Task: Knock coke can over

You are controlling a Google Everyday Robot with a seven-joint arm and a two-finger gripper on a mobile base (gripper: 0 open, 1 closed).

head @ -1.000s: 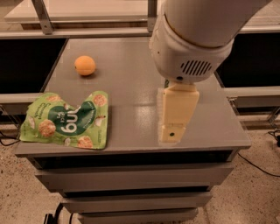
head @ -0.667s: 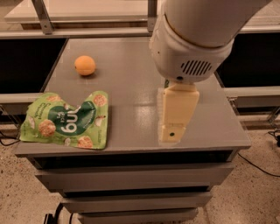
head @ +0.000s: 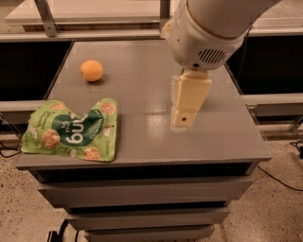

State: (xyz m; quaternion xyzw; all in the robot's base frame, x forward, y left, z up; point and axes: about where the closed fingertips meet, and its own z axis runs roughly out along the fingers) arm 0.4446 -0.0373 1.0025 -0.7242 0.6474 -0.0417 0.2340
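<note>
I need to next move my gripper to the green snack bag and close it on the part [head: 92, 129] between the bag's white lettering and the end nearest my gripper.
The coke can is hidden or out of view; no drink can shows on the table. My gripper [head: 185, 113] hangs from the large white arm over the right half of the grey table [head: 142, 90], its cream finger pointing down well above the surface. An orange [head: 92, 70] sits at the back left. A flat green snack bag [head: 71, 130] lies at the front left corner. The gripper is well to the right of both.
The table is a grey cabinet top with drawers [head: 142, 196] below its front edge. A pale shelf with metal posts [head: 94, 12] runs behind the table. The white arm housing [head: 208, 33] blocks the view of the table's back right part.
</note>
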